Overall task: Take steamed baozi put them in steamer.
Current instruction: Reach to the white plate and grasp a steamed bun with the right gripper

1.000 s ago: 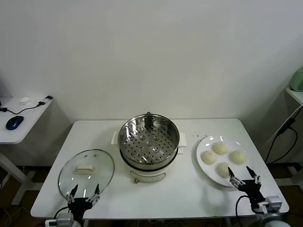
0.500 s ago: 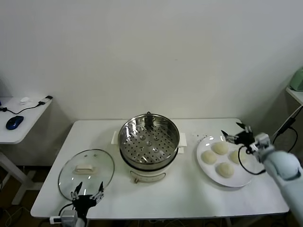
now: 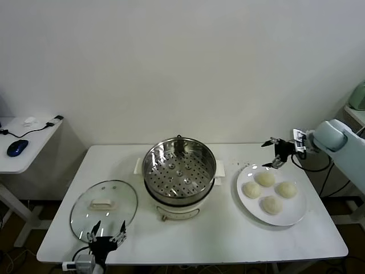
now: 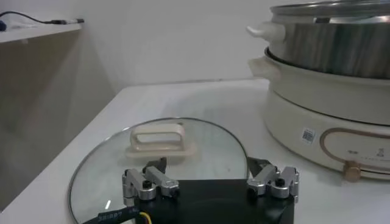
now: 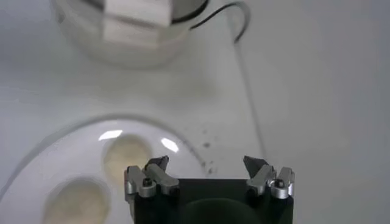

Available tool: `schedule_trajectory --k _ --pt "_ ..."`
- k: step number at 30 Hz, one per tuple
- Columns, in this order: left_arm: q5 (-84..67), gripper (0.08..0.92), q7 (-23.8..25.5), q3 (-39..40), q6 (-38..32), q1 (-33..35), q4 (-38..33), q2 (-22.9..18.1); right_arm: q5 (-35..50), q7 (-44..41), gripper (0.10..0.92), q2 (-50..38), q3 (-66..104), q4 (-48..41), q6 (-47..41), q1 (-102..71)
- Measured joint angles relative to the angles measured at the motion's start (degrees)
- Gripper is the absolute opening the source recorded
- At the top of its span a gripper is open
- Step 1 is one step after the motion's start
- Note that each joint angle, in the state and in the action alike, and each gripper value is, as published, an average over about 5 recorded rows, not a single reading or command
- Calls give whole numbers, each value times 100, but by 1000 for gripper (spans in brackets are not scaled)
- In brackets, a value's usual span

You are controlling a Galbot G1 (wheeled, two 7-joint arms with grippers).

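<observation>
I will next close my right gripper around the sides of the back baozi (image 3: 265, 178), the one nearest the white plate's far edge.
Four cream-white baozi lie on a white plate (image 3: 296, 212) at the table's right: one at the back (image 3: 264, 178), one on the left (image 3: 251, 189), one on the right (image 3: 286, 189), one at the front (image 3: 272, 204). The steel steamer (image 3: 179, 165) with its perforated floor stands empty on its white base at the table's middle. My right gripper (image 3: 276, 152) is open and empty, raised above the plate's far edge; its wrist view shows two baozi (image 5: 125, 155) (image 5: 76, 201) below. My left gripper (image 3: 106, 234) is open and empty at the table's front left edge.
A round glass lid (image 3: 104, 208) with a white handle lies flat left of the steamer, just beyond my left gripper; it also shows in the left wrist view (image 4: 159, 149). A side desk (image 3: 25, 142) with a blue mouse stands far left. A black cable hangs at the right.
My right gripper rose from the table's front right edge and swung back to above the plate's far edge. My left gripper shifted slightly rightward. The baozi have not moved.
</observation>
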Motion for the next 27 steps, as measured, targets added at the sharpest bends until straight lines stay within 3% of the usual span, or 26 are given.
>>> schedule_trajectory --k 14,27 --pt "109 823 -8 -7 -102 167 -33 -88 -731 -213 823 1074 -381 -1673 273 -107" --pt "175 823 -24 24 -143 270 -59 -120 -1175 -25 807 1628 352 -2489 283 -593"
